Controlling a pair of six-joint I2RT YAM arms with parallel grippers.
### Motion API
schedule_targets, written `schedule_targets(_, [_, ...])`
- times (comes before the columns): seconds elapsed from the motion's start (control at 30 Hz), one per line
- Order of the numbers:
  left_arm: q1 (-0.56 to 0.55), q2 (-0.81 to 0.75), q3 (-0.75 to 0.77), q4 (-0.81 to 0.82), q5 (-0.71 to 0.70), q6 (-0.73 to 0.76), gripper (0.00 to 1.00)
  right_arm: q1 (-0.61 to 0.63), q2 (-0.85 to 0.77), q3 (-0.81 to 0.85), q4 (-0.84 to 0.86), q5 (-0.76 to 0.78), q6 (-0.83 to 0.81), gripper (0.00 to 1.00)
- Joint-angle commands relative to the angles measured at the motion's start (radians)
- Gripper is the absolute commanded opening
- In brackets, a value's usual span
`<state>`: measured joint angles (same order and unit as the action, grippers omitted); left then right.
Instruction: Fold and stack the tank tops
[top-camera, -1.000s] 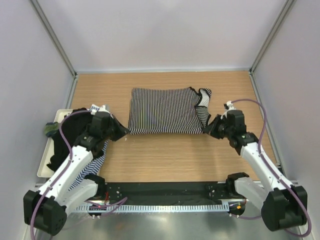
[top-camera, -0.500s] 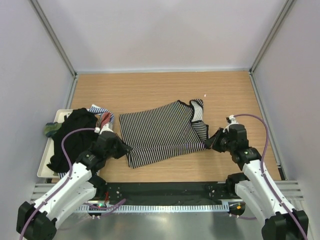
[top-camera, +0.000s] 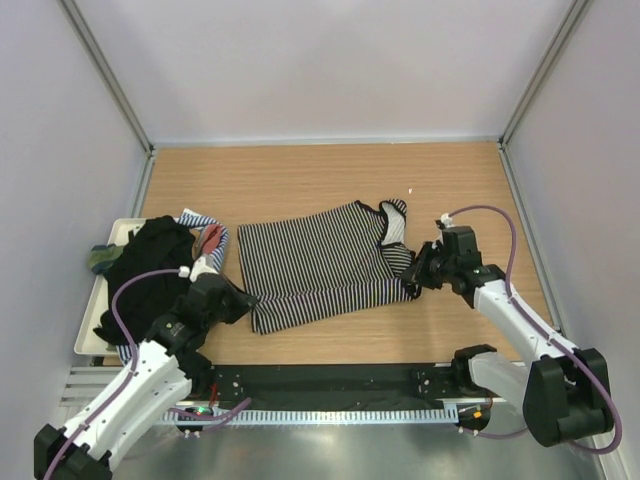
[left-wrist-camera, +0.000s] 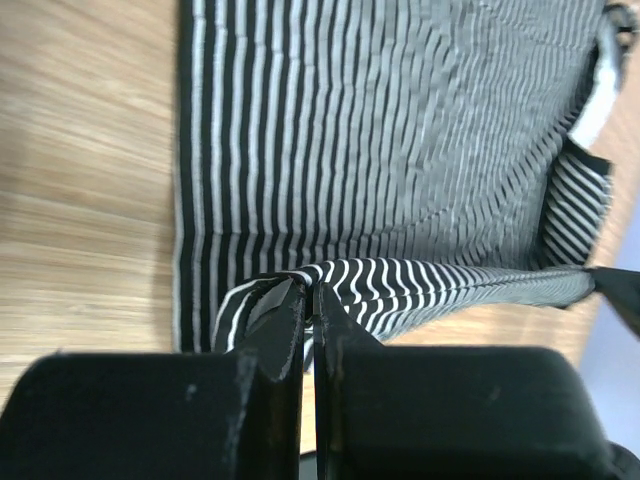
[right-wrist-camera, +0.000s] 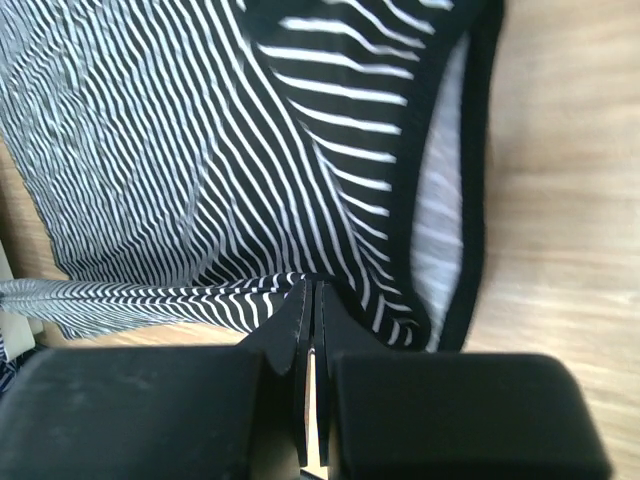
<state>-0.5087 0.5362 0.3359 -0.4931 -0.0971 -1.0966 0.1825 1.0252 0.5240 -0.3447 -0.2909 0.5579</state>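
Observation:
The far strap is bent toward the tank top's near edge that my right gripper holds, so next my right gripper opens, takes the strap's end (top-camera: 402, 258) and pulls it straight before folding.
A finely black-and-white striped tank top (top-camera: 320, 262) lies spread and skewed on the wooden table, its straps (top-camera: 397, 218) at the right. My left gripper (top-camera: 245, 297) is shut on its near left corner. My right gripper (top-camera: 418, 275) is shut on its near right edge below the straps. In the left wrist view the gripper (left-wrist-camera: 310, 292) pinches a raised fold of striped cloth (left-wrist-camera: 380, 150). The right wrist view shows the gripper (right-wrist-camera: 313, 285) pinching the cloth (right-wrist-camera: 200, 150) beside the armhole. Further tank tops lie heaped at the left: a black one (top-camera: 140, 270), a blue-and-white striped one (top-camera: 200, 220), a green one (top-camera: 97, 258).
The heap sits on a white tray (top-camera: 88, 338) at the table's left edge. Grey walls close in the left, far and right sides. A black rail (top-camera: 330, 380) with the arm bases runs along the near edge.
Both grippers have dragged the striped top from the far middle toward the near edge, the left end more, so it now lies skewed. Since half a second ago the right gripper has shifted slightly left.

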Motion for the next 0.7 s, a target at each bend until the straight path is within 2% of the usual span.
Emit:
schedule_targets(0.0, [0.001, 0.060, -0.006, 0.017, -0.073, -0.011, 0.00, 0.018, 0.030, 0.088, 0.062, 0.050, -0.029, 0.01])
schedule_targets(0.37, [0.002, 0.088, -0.028, 0.021, -0.151, -0.043, 0.00, 0.097, 0.186, 0.192, 0.088, 0.153, -0.050, 0.01])
schedule_targets(0.67, [0.027, 0.220, -0.005, 0.076, -0.197, -0.005, 0.00, 0.113, 0.343, 0.266, 0.128, 0.200, -0.058, 0.01])
